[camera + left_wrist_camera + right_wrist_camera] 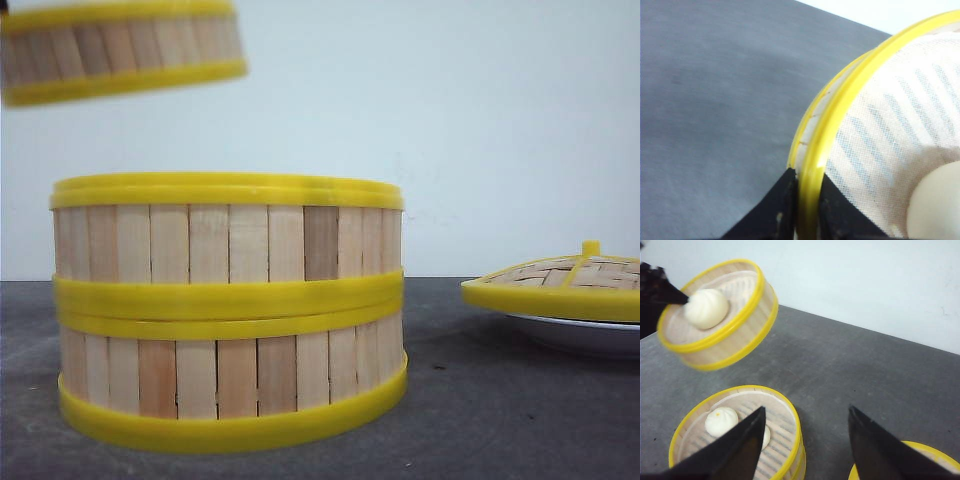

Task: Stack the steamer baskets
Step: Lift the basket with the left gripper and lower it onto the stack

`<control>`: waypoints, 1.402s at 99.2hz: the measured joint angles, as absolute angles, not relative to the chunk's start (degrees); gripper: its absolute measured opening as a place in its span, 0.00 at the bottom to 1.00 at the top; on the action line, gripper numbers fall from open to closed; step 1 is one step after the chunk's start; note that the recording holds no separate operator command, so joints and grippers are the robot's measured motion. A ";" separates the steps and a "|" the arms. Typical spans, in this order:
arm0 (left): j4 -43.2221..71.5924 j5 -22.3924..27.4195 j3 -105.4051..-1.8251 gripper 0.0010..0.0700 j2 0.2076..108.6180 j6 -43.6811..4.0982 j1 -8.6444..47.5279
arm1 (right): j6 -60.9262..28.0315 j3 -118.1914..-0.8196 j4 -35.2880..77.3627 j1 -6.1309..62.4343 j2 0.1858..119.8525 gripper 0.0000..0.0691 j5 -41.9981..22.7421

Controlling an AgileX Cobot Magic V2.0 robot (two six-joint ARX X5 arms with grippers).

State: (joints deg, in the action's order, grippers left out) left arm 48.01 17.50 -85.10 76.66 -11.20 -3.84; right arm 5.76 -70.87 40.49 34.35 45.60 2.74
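Observation:
The robot's left gripper needs to release the third basket squarely on the yellow top rim of the upper stacked basket [229,187].
Two steamer baskets stand stacked on the grey table, the upper one [228,245] on the lower one [232,375]. The third basket [120,50] hangs tilted in the air above and to the left of the stack. My left gripper [807,176] is shut on its yellow rim [840,115], one finger inside and one outside. A white bun [935,205] lies on its cloth liner. In the right wrist view the held basket [735,335] floats beyond the stack [785,440], whose top basket holds buns [721,421]. My right gripper [806,410] is open, empty, above the table beside the stack.
A domed woven lid [560,285] with a yellow rim rests on a white plate [580,335] at the right; its edge [920,450] shows by my right gripper. A pale wall stands behind the table.

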 joint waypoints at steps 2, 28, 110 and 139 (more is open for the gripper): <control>48.82 17.89 -85.10 0.02 76.09 -10.85 -3.33 | 5.76 -70.87 40.49 34.35 45.60 0.46 2.74; 59.83 20.34 -85.10 0.02 74.91 -4.03 5.30 | 5.76 -70.87 40.03 34.35 45.54 0.46 2.74; 58.48 12.16 -85.10 0.02 86.72 -0.34 18.28 | 5.76 -70.87 39.97 34.35 42.48 0.46 1.30; 59.40 12.14 -85.10 0.02 87.50 0.03 18.63 | 5.76 -70.87 39.99 34.35 42.39 0.46 -0.01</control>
State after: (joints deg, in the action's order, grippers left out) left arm 59.40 12.14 -85.10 87.50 0.03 18.63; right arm 5.76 -70.87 39.99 34.35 42.39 -0.01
